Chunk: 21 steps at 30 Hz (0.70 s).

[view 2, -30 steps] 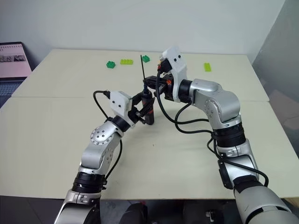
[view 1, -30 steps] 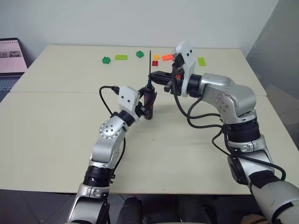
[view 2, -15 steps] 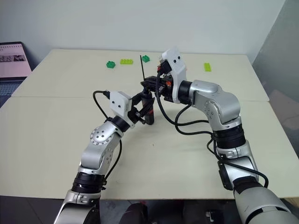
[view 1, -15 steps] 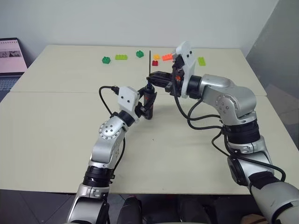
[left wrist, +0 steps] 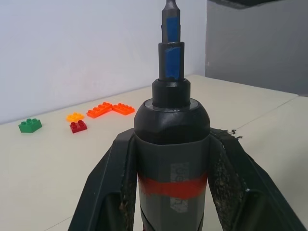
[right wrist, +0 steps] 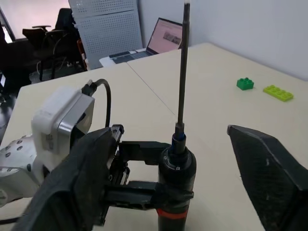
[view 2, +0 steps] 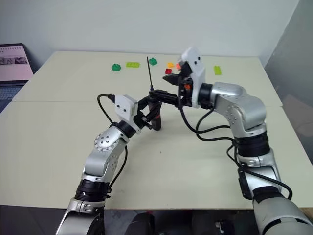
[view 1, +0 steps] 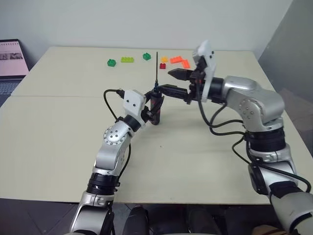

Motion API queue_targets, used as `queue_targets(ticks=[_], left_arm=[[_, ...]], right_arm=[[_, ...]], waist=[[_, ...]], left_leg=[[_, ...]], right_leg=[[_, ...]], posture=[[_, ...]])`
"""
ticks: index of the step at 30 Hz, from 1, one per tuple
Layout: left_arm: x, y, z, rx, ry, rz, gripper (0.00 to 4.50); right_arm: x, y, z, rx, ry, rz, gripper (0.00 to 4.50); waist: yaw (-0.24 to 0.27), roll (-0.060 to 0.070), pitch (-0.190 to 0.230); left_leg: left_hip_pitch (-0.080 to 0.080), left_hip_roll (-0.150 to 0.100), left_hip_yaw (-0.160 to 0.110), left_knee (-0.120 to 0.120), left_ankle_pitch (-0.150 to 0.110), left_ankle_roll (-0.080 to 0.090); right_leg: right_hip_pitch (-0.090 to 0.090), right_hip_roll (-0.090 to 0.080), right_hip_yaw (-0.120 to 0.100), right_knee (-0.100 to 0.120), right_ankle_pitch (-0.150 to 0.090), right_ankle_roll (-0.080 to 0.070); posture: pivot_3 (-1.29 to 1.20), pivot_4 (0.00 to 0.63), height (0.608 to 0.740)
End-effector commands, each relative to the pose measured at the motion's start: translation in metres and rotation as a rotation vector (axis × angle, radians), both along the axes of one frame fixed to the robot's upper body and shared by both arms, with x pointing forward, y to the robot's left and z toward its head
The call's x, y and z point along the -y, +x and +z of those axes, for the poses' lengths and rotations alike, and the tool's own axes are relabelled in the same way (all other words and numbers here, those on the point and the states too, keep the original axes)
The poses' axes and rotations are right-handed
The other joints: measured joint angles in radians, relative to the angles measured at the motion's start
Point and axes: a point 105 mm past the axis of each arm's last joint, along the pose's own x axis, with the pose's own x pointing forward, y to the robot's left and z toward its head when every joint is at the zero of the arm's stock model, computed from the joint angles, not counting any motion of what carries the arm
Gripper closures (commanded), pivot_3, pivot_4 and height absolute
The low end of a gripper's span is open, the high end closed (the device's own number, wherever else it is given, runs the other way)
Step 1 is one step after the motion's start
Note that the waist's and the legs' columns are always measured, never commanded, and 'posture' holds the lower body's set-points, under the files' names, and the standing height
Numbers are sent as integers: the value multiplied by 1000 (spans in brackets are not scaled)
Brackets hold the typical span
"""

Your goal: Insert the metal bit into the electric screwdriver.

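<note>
Next, I let go of the electric screwdriver with my left gripper just on the near side of the table's seam (view 1: 157, 114), facing the red brick.
My left gripper (view 1: 154, 111) is shut on the electric screwdriver (view 1: 156, 98) and holds it upright over the middle of the table. The tool's black body has a red band (left wrist: 172, 185) and a blue tip (left wrist: 171, 62). The metal bit (view 1: 156, 68), a thin dark rod, stands straight up out of that tip. To its right, my right gripper (view 1: 172, 81) is open, drawn back and apart from it. In the right wrist view the bit (right wrist: 183, 67) rises between the wide-spread fingers (right wrist: 82, 183).
Toy bricks lie along the far side of the table: green (view 1: 111, 62), lime (view 1: 127, 59), green (view 1: 146, 56), red (view 1: 162, 65) and orange (view 1: 179, 60), plus a lime one (view 2: 217, 70) behind my right arm. A laptop (view 1: 11, 58) sits beyond the table's left edge.
My right gripper has opened, let go of the bit and drawn back to the right. The bit stays standing in the screwdriver. The left arm has not moved.
</note>
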Motion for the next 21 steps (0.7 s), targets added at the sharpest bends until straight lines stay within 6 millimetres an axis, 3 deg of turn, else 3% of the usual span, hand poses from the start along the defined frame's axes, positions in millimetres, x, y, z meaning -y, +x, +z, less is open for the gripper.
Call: queue_targets(ticks=[1, 5, 9, 15, 21], left_arm=[[-11, 5, 31, 77, -16, 27, 2840], [-6, 14, 56, 153, 174, 2, 2841], [1, 31, 58, 111, 551, -100, 2841], [7, 39, 37, 25, 1053, -306, 2841], [26, 50, -8, -126, 1248, -448, 2842]], right_arm=[[19, -23, 16, 119, -32, 27, 168], [45, -35, 13, 155, -100, -19, 168], [61, -59, 9, 177, -183, -8, 168], [82, -79, -4, 200, -356, -19, 168], [101, -90, -23, 152, -493, -33, 168]], waist=[[-1, 0, 0], [5, -2, 4], [17, -3, 5], [25, -2, 5], [28, -3, 6]], left_leg=[[0, 0, 0, 0, 0, 0], [-1, 0, -1, -1, 0, 0], [-2, -1, 0, -1, 0, 0], [-1, -2, 0, -9, 0, 0], [-3, -3, 0, -14, 1, -1]], right_leg=[[0, 0, 0, 0, 0, 0], [-1, 0, -1, 0, 0, 0], [-1, 0, 0, -3, 0, 0], [-1, -1, 0, -10, 0, 0], [-1, -2, -1, -18, 0, 0]], posture=[[0, 150, 740], [0, 150, 740], [0, 150, 740], [0, 150, 740], [0, 150, 740]])
